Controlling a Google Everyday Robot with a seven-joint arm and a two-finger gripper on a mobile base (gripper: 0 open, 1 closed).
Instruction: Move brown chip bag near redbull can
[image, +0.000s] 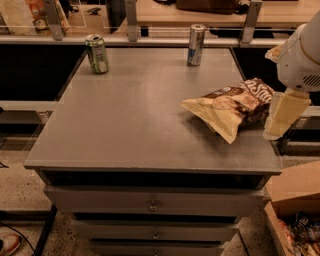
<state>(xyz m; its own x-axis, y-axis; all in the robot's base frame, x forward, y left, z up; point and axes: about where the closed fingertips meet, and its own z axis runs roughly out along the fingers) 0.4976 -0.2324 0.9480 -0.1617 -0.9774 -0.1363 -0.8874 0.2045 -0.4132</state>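
Note:
Next, my gripper goes to the brown chip bag's dark end (258, 95), opposite its pale cream end, and closes there.
The brown chip bag (231, 107) lies crumpled on the right side of the grey table (135, 120), its pale cream end pointing toward the front. The redbull can (196, 45) stands upright at the table's far edge, right of centre, well behind the bag. My gripper (283, 115) hangs from the white arm (301, 55) at the table's right edge, right beside the bag's dark right end and partly covering it. Whether it touches the bag cannot be told.
A shorter green can (97, 53) stands at the far left of the table. A rail with metal posts (132, 20) runs behind the table. Drawers (152, 204) sit below the top. A cardboard box (295, 210) stands on the floor at the lower right.

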